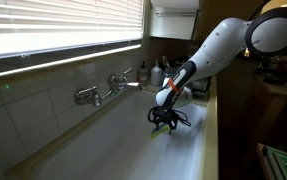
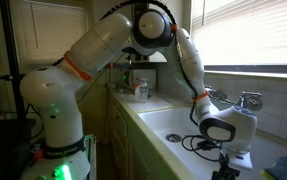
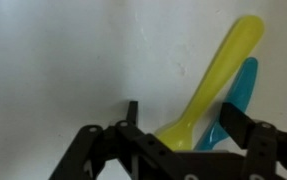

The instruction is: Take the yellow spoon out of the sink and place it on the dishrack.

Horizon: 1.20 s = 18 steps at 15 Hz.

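Observation:
My finger presses blue utensil to spoon; I need to reopen, then close on the yellow spoon alone (image 3: 190,118) before lifting.
In the wrist view the yellow spoon (image 3: 218,75) lies slanted on the white floor of the sink (image 3: 53,60), its broad end low between my fingers. My gripper (image 3: 183,125) is open and straddles that end. The left finger (image 3: 131,115) stands clear of the spoon, and the right finger (image 3: 235,122) overlaps the blue utensil beside it. In both exterior views the gripper (image 1: 163,120) (image 2: 223,172) hangs low inside the long white sink (image 1: 113,140) (image 2: 173,125). I cannot make out the dishrack.
A blue utensil (image 3: 241,95) lies tight against the spoon's right side. A chrome two-handled tap (image 1: 108,88) sticks out from the tiled wall over the basin. Bottles (image 1: 155,72) stand at the far end of the counter.

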### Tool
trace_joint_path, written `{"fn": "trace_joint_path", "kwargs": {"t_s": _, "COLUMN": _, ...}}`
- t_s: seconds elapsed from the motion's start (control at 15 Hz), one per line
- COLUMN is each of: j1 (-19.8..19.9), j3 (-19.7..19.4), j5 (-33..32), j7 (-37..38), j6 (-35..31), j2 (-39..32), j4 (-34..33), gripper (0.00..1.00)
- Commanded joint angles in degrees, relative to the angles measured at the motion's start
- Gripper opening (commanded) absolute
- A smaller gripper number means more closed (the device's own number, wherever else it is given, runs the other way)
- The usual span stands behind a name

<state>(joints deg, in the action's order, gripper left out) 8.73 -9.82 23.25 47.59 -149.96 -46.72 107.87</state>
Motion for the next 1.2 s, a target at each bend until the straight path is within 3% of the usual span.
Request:
{"fn": "trace_joint_path", "kwargs": {"t_s": 0.0, "j1": -0.14, "j3": -0.30, "j5": 0.54, "j7": 1.83, "j6": -0.81, "j2": -2.11, "j4": -1.99, "gripper": 0.72}}
{"fn": "trace_joint_path", "kwargs": {"t_s": 0.07, "j1": -0.22, "j3": -0.38, "j5": 0.43, "j7": 2.19, "j6": -0.87, "j2": -2.21, "j4": -2.20, "gripper": 0.88}}
{"fn": "trace_joint_path", "kwargs": {"t_s": 0.27, "j1": -0.30, "j3": -0.70, "j5": 0.02, "j7": 2.75, "j6": -0.43, "j2": -2.55, "j4": -2.72, "gripper": 0.99}}
{"fn": "trace_joint_path", "kwargs": {"t_s": 1.13, "j1": -0.96, "j3": -0.90, "j5": -0.58, "j7": 2.07, "j6": -0.17, "j2": -0.36, "j4": 0.24, "gripper": 1.00}}
